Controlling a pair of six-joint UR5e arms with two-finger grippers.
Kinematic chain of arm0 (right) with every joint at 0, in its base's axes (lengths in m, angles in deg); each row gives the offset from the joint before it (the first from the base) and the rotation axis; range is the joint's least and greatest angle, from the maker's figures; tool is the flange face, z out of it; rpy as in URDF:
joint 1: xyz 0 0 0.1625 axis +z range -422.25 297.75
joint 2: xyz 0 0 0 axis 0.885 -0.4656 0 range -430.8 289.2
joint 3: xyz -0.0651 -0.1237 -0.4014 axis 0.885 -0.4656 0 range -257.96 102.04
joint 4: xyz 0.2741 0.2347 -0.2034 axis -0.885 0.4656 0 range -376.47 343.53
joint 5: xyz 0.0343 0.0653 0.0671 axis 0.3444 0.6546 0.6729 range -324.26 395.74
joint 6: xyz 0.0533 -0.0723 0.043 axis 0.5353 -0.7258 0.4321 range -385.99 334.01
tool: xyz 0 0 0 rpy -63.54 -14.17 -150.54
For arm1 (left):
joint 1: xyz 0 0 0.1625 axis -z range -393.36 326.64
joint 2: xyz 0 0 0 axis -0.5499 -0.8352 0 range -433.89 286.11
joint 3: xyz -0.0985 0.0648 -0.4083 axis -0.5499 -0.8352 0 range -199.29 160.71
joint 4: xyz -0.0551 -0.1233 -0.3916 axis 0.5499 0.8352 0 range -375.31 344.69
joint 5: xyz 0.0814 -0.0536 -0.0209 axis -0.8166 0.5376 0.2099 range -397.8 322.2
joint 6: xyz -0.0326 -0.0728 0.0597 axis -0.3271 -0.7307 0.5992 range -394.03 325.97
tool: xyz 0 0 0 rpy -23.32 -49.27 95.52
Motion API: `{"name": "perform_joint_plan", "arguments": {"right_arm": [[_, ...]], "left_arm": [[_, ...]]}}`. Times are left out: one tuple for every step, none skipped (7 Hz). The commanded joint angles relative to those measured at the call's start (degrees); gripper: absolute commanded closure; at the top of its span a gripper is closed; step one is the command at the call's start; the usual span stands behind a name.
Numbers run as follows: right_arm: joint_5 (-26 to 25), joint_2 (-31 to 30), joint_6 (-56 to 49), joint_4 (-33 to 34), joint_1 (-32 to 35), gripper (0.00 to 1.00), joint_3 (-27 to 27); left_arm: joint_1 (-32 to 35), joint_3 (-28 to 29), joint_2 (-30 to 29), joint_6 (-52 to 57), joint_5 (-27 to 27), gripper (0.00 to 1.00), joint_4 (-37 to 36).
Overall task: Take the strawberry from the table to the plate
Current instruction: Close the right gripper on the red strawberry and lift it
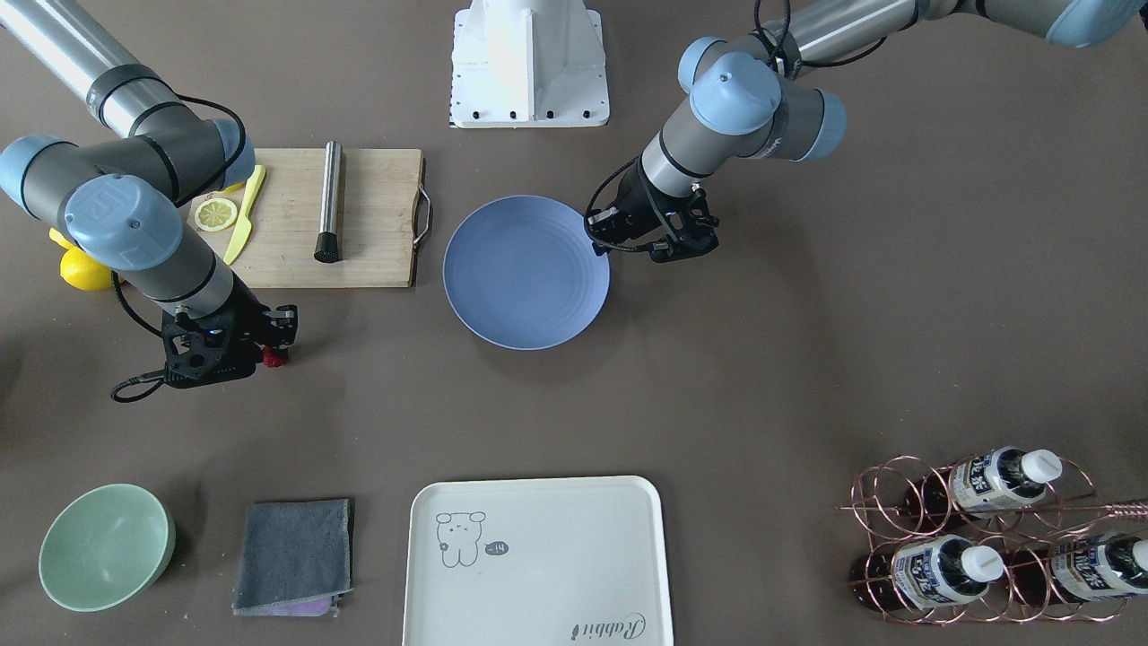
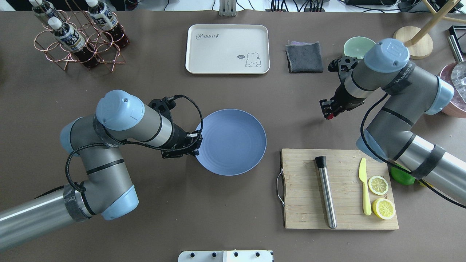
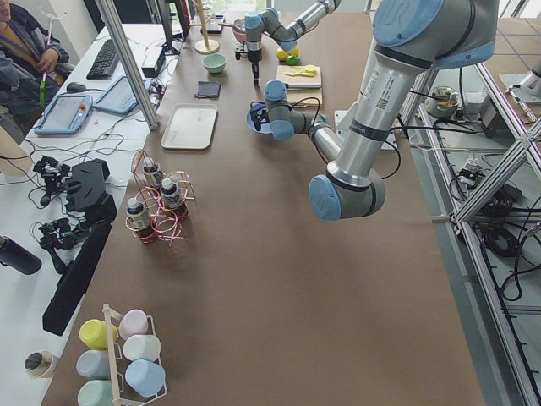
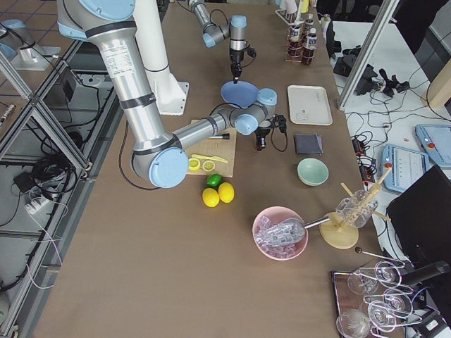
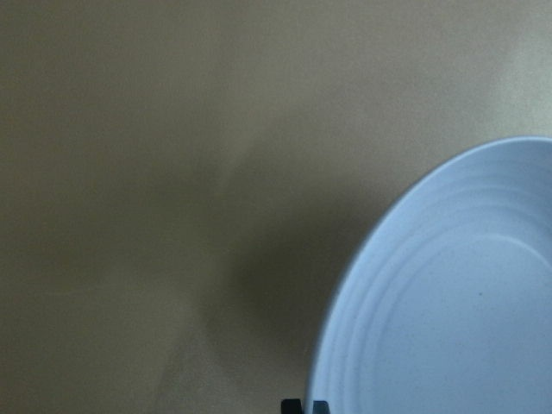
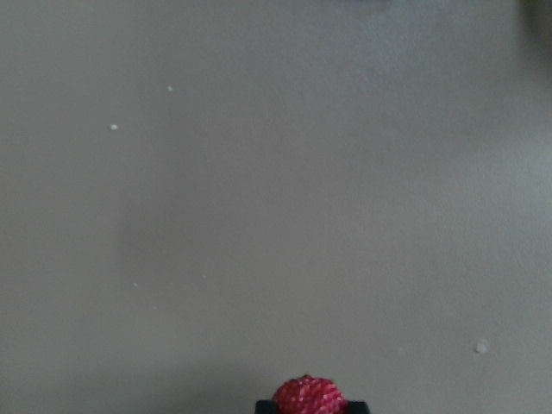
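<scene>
My right gripper is going to let go of the strawberry near the middle of the blue plate (image 1: 517, 274).
The strawberry (image 1: 273, 358) (image 2: 330, 116) (image 6: 309, 397) is small, red and bumpy, and it sits between the fingertips of my right gripper (image 1: 272, 355) (image 2: 328, 115), which is shut on it just above the bare table (image 1: 807, 359). The blue plate (image 1: 525, 287) (image 2: 233, 145) (image 5: 448, 310) is held empty just above the table's middle, well apart from the strawberry. My left gripper (image 1: 603, 247) (image 2: 196, 145) is at the plate's rim on the robot's left side, its fingertips shut on the rim and holding it.
A wooden cutting board (image 2: 342, 171) carries a steel muddler (image 2: 326, 193), a yellow knife (image 2: 364, 189) and two lemon slices. A cream tray (image 2: 227, 49), grey cloth (image 2: 304, 57), mint bowl (image 2: 355, 46) and bottle rack (image 2: 78, 40) line the far edge.
</scene>
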Motion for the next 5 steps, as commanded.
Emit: {"name": "perform_joint_plan", "arguments": {"right_arm": [[4.46,2.67,-0.01,0.63,2.93,1.0,0.06],[5.62,4.42,0.34,0.72,3.2,1.0,0.23],[5.72,6.96,2.69,2.63,3.12,1.0,0.41],[5.72,9.07,6.63,3.26,1.73,1.0,1.02],[5.46,10.58,10.41,3.27,-0.46,1.0,2.16]], "left_arm": [[-1.58,0.81,0.09,0.03,-2.13,1.0,0.1],[-2.46,0.99,0.09,0.12,-3.79,1.0,0.1],[-2.47,0.9,0.44,0.2,-3.81,1.0,0.1],[-2.04,0.81,0.53,0.47,-3.55,0.65,0.01],[-1.42,0.73,0.62,0.99,-3.46,0.12,0.01]]}}
